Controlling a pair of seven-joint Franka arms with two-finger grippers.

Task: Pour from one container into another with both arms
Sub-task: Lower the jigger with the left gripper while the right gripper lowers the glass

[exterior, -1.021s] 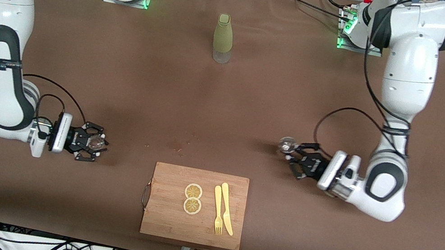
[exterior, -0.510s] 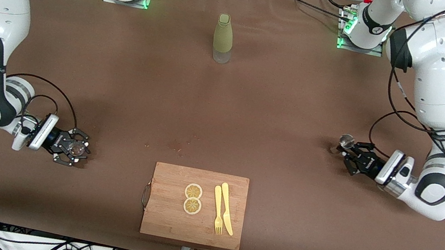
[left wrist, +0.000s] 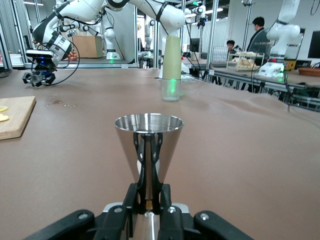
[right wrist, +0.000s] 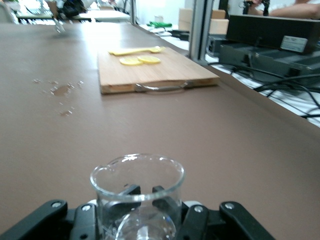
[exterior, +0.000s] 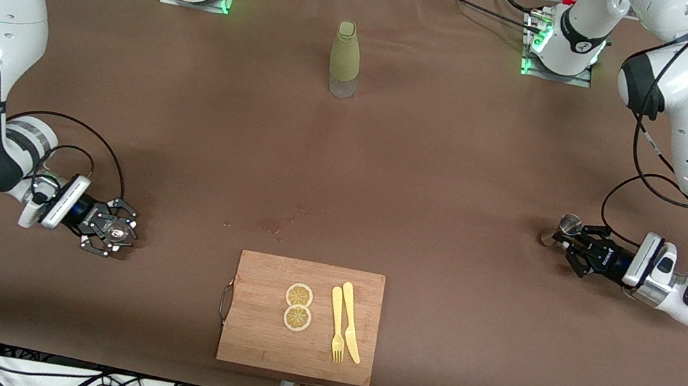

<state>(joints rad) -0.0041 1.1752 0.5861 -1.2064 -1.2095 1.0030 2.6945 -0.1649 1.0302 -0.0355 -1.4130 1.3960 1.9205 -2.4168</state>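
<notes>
The robot will put the steel jigger down on the bare brown cloth (exterior: 580,286) beside its left gripper, toward the table's front edge.
The steel jigger (exterior: 569,225) stands upright, low over the table near the left arm's end. My left gripper (exterior: 572,242) is shut on its narrow waist, and its black fingers (left wrist: 162,197) pinch below the shiny upper cone of the jigger (left wrist: 148,142). The clear glass cup (exterior: 115,229) is upright in my right gripper (exterior: 112,230), low over the table near the right arm's end. The right gripper (right wrist: 143,196) is shut on the cup (right wrist: 137,185), whose spouted rim shows above the fingers. I cannot tell whether either vessel touches the cloth.
An olive-green bottle (exterior: 345,60) stands mid-table between the two arm bases. A wooden cutting board (exterior: 302,317) near the front edge carries two lemon slices (exterior: 298,306), a yellow fork (exterior: 337,325) and a knife (exterior: 351,321). Small wet spots (right wrist: 61,90) mark the brown cloth.
Both arms have swung outward toward their own ends of the table, each carrying its vessel. The jigger has stayed upright.
</notes>
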